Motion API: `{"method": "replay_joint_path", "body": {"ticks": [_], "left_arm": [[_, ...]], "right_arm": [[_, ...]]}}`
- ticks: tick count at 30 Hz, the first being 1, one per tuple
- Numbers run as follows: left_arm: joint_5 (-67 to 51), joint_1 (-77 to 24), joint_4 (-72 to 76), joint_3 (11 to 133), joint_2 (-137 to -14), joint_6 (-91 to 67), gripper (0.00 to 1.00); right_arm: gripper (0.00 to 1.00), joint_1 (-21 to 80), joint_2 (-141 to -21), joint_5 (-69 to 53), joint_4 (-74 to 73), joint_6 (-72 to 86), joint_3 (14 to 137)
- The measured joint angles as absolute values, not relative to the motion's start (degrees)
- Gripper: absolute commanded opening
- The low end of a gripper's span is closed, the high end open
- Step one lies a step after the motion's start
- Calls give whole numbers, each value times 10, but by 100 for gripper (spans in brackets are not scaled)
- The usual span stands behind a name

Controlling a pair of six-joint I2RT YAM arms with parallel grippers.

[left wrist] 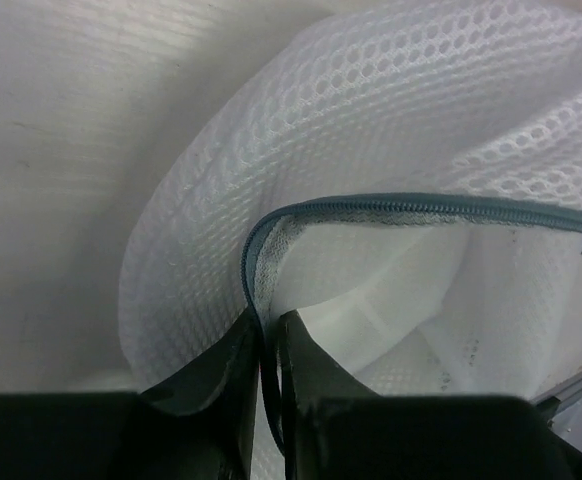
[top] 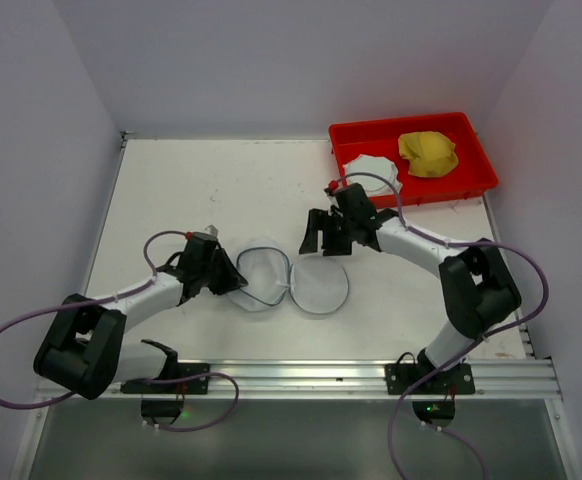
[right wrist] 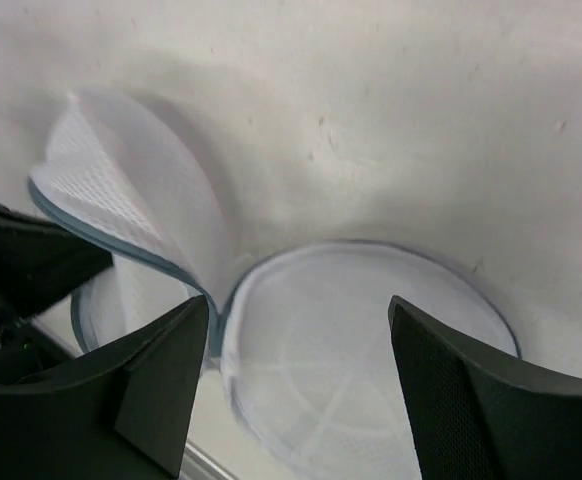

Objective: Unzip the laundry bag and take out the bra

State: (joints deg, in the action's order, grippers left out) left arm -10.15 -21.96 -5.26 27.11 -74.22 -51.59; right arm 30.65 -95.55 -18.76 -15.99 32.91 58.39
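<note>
Next, my right gripper goes to the laundry bag's flat disc, opposite where it joins the raised disc. There I need to close it on the outer edge [top: 348,287] of that flat disc.
The laundry bag [top: 318,286] lies unzipped on the table as two joined mesh discs. My left gripper [top: 233,278] is shut on the blue-grey zipper band [left wrist: 421,208] of the left disc and holds that edge raised; its jaws [left wrist: 268,335] pinch the band. My right gripper [top: 323,240] is open and empty, just above the far edge of the right disc [right wrist: 371,370]. The raised left disc [right wrist: 121,190] shows in the right wrist view. A whitish floppy piece, seemingly the bra [top: 370,172], lies in the red tray [top: 476,180].
The red tray stands at the back right and also holds a yellow cloth [top: 429,153]. White walls close in the table on the left, back and right. A metal rail [top: 371,375] runs along the near edge.
</note>
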Motion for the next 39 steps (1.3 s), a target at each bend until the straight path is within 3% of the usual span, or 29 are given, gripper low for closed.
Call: {"method": "replay_joint_path", "body": {"ticks": [4, 10, 21, 27, 34, 39], "left_arm": [[-107, -233, -47, 269, -733, -536, 17], [-102, -238, -43, 269, -734, -570, 16], [-86, -240, -39, 271, -734, -608, 15], [-83, -240, -39, 272, -734, -610, 15], [-83, -240, -39, 272, -734, -609, 15], [-81, -240, -40, 274, -734, -609, 14]], "right_arm": [[75, 311, -920, -107, -168, 315, 616], [71, 309, -807, 15, -199, 334, 547], [57, 309, -785, 32, -231, 413, 404], [38, 309, -811, 2, -200, 431, 399], [0, 308, -818, -14, -185, 442, 384], [0, 308, -792, -3, -203, 438, 385]]}}
